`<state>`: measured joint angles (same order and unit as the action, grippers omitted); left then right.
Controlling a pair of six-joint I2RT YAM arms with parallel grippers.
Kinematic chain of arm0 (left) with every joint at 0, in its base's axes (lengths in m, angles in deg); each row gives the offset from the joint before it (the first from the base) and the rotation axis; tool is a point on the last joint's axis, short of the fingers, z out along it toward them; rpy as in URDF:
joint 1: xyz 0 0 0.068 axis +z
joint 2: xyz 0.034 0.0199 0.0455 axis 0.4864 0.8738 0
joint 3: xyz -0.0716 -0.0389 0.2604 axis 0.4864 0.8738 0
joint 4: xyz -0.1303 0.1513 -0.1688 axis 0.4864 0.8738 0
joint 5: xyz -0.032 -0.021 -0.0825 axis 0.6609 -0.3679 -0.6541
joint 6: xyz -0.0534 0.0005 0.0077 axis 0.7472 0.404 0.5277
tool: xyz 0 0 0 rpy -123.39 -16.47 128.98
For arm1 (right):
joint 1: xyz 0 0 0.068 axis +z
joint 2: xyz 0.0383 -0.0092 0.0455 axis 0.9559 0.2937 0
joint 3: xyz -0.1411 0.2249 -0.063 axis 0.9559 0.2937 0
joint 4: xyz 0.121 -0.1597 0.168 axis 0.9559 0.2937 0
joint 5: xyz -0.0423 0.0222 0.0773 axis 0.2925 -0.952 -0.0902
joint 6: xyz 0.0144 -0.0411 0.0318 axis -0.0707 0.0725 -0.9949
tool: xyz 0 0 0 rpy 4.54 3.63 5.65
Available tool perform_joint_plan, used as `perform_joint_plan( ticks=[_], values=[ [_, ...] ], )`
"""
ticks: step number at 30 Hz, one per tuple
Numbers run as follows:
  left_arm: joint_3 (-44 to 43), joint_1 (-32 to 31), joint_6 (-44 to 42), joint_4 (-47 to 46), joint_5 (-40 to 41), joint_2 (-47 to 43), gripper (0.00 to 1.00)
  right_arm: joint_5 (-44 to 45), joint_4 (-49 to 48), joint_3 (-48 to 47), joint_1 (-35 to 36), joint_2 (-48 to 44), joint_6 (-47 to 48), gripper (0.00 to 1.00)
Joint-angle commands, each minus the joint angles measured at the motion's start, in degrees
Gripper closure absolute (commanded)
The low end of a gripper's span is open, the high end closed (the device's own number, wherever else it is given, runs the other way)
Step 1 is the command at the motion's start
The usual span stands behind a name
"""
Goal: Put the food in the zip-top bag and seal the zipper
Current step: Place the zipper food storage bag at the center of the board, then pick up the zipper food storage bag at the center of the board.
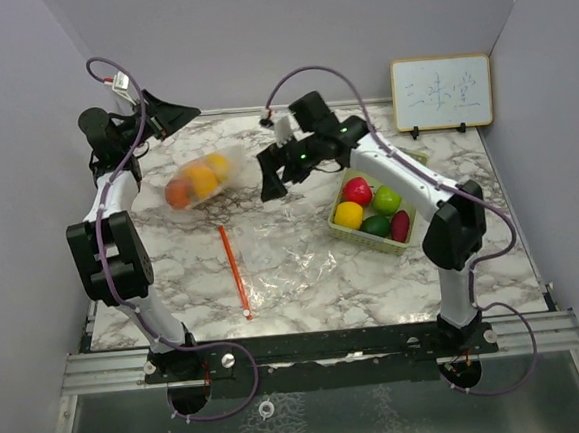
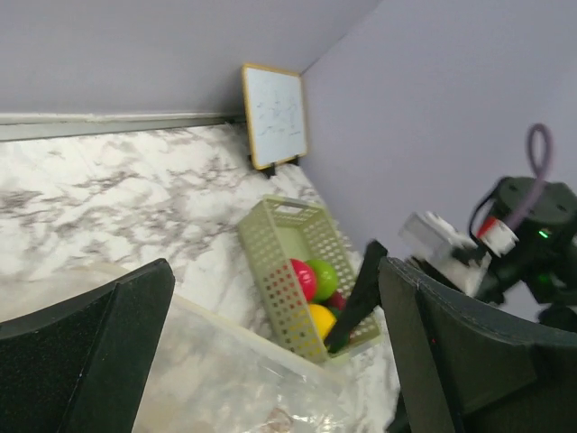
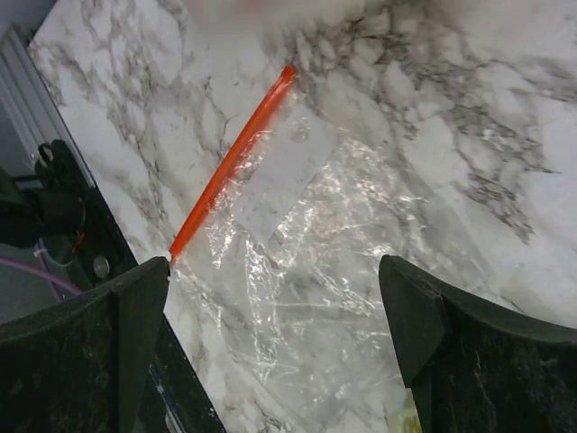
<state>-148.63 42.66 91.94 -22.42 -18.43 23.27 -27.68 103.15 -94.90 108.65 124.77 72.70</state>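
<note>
Next, my right gripper goes to the empty bag's orange zipper [image 1: 235,271] [image 3: 233,162] and closes on its middle, because that pulls the bag open.
A clear zip-top bag [image 1: 198,180] lies at the back left with orange and yellow food inside; its pale edge [image 2: 225,356] shows below my left fingers. My left gripper [image 1: 179,115] [image 2: 275,271] hangs open above and behind it, holding nothing. More food fills the green basket [image 1: 339,229]: red [image 1: 358,190], green [image 1: 387,200], yellow [image 1: 348,215], dark green [image 1: 376,226] and dark red [image 1: 401,226] pieces. My right gripper [image 1: 274,176] [image 3: 273,271] is open and empty between that bag and the basket, above a second, empty clear bag [image 3: 306,244] with an orange zipper [image 3: 230,162].
The empty bag [image 1: 288,262] lies flat mid-table, its orange zipper strip [image 1: 234,271] pointing toward the near edge. A small whiteboard [image 1: 441,92] stands at the back right corner. Grey walls close in the table on three sides. The basket [image 2: 279,248] sits near the right wall.
</note>
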Motion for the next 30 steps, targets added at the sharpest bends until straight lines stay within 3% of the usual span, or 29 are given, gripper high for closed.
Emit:
perform_joint_plan(
  ticks=[1, 5, 8, 17, 25, 30],
  values=[
    [-0.84, -0.03, -15.57, 19.43, 2.80, -7.15, 0.01, 9.84, 5.29, -5.06, 8.03, 6.11, 0.76, 0.00],
    [-0.83, -0.02, -35.94, 48.39, 14.19, -13.88, 0.01, 14.67, 6.82, -7.10, 11.46, 10.00, -3.35, 0.02],
    [2.03, 0.07, -39.99, 58.74, 23.29, -17.70, 0.01, 17.52, 7.59, -7.14, 13.62, 12.07, -7.67, 0.05],
    [12.53, -2.00, -39.77, 65.44, 36.10, -26.14, 0.01, 23.96, 14.02, -14.06, 24.47, 20.14, -15.70, 0.06],
    [11.41, -2.24, -38.69, 68.07, 41.39, -26.81, 0.01, 26.52, 12.76, -13.78, 25.88, 25.13, -15.29, 0.07],
    [10.81, -2.29, -38.84, 67.92, 42.12, -26.49, 0.01, 32.54, 9.76, -11.07, 25.86, 26.28, -16.57, 0.08]
  ],
)
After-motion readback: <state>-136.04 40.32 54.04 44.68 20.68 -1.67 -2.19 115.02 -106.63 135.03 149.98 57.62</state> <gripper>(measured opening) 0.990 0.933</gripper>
